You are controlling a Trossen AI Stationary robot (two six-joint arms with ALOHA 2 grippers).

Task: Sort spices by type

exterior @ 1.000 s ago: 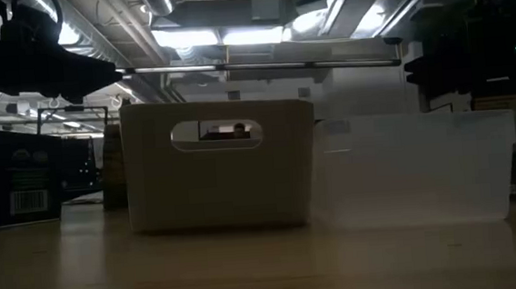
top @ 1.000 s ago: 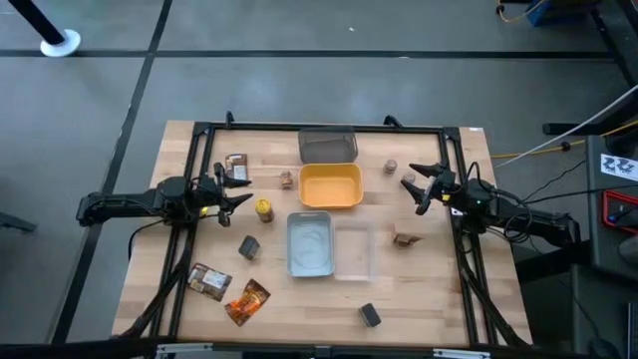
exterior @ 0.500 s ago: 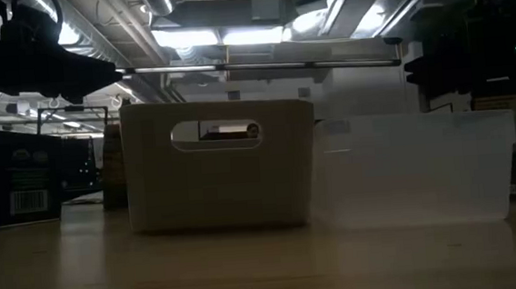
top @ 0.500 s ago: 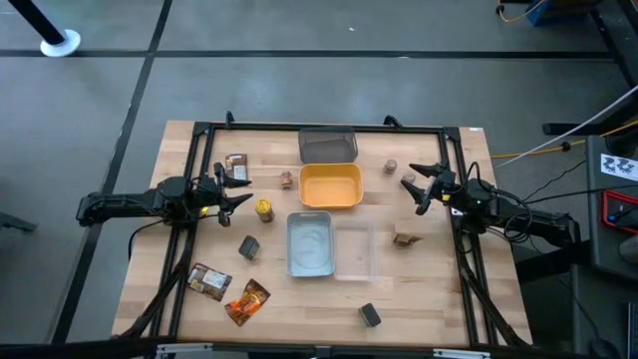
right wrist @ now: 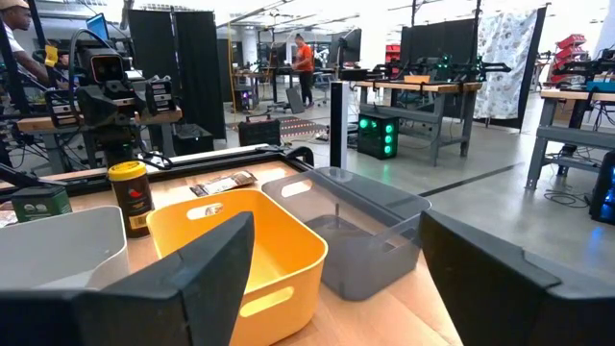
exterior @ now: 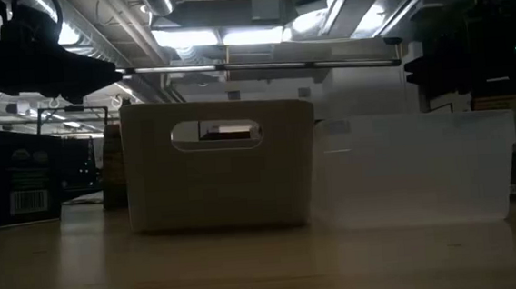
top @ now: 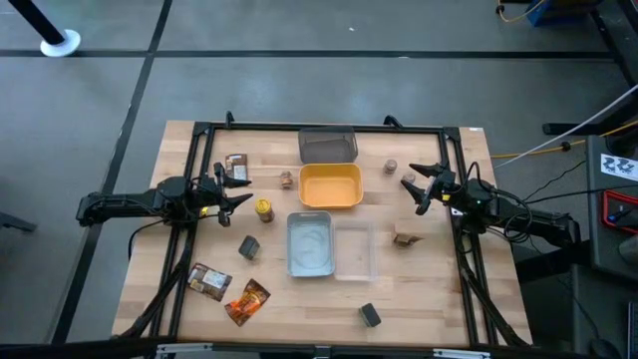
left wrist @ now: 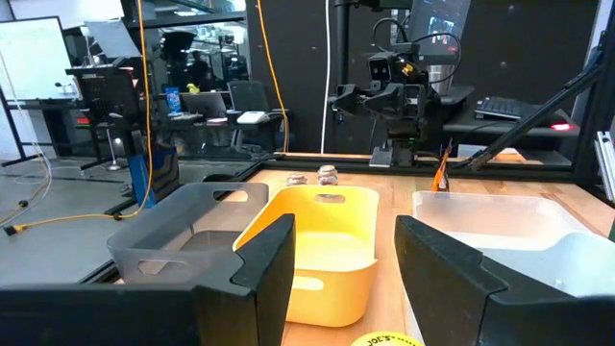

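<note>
The robot's right gripper will close on the sides of the tiny brown jar (top: 390, 167) that stands between the yellow tray and the jar beside the right gripper.
In the high view my left gripper (top: 237, 192) hovers open at the table's left, just left of the yellow-lidded jar (top: 263, 209). My right gripper (top: 416, 189) hovers open at the right, between a tiny brown jar (top: 391, 167) and a small brown item (top: 405, 238). A second tiny jar (top: 286, 179) and a brown packet (top: 236, 167) lie far left. One dark cube (top: 248, 246) sits left of centre, the other (top: 370, 316) near the front edge. A brown foil packet (top: 209, 281) and an orange one (top: 247, 302) lie near left. Each wrist view shows its own gripper open: left (left wrist: 346, 279), right (right wrist: 336, 279).
Down the table's middle stand a grey tray (top: 328, 145), a yellow tray (top: 331, 186), a pale-blue tray (top: 310, 244) and a clear tray (top: 355, 249). A black frame (top: 299, 128) runs along the table's far and side edges. Bare wood lies near right.
</note>
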